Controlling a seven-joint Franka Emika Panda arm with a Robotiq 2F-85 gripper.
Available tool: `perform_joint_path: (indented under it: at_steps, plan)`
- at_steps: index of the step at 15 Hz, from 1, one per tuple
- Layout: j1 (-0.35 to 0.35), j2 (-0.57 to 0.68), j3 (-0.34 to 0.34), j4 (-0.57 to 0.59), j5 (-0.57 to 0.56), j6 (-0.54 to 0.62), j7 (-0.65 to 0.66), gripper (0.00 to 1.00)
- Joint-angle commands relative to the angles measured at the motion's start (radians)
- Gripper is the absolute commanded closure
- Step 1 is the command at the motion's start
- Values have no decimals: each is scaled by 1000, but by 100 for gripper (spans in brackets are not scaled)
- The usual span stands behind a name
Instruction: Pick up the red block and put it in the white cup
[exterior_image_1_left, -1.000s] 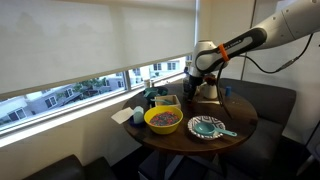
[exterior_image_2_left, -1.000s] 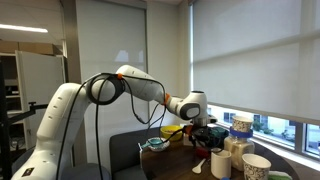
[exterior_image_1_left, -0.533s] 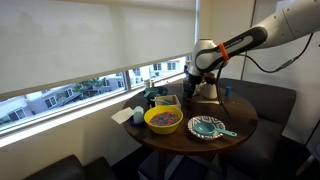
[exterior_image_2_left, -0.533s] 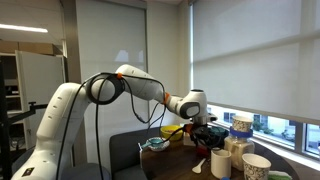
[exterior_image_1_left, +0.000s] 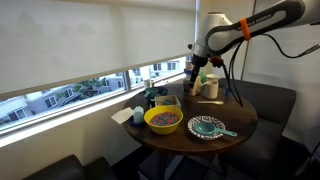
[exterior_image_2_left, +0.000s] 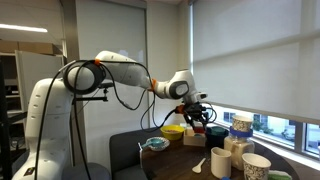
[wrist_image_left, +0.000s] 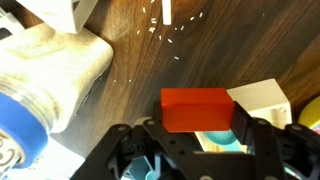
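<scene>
Next, my gripper lets go of the red block inside the open top of the white cup (exterior_image_1_left: 211, 82), which is near the small blue cup.
The red block (wrist_image_left: 198, 109) is a small plain red brick clamped between the jaws of my gripper (wrist_image_left: 198, 120), held in the air above the dark wooden table. In both exterior views the gripper (exterior_image_1_left: 197, 68) (exterior_image_2_left: 197, 108) hangs well above the tabletop, and the block shows as a small red spot under the gripper in the second. The white cup (exterior_image_1_left: 210, 88) stands on the table just below and beside the gripper. In the wrist view a pale jar with a blue lid fills the left side, apart from the block.
A small blue cup (wrist_image_left: 18, 135) stands a short way from the white cup. A yellow bowl (exterior_image_1_left: 163, 119) and a teal dish (exterior_image_1_left: 207, 127) sit on the round table (exterior_image_1_left: 235, 115). A striped container (exterior_image_2_left: 241, 127) and pale cups (exterior_image_2_left: 257, 167) stand near the window.
The gripper has shut on the red block and risen from the tabletop. The arm now reaches down from higher up, which uncovers the white cup.
</scene>
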Motion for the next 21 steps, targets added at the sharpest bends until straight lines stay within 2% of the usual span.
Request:
perform_joint_path:
  at_steps: [1,7,14,21]
  plan:
    - [-7,-123,-16,-56,-6,-21,62,59]
    - [-85,-166,-117,-52,-3,-27,219,59]
    - [-136,-98,-167,-37,107,-172,146,59]
    - [-151,-35,-167,-24,173,-74,146,59]
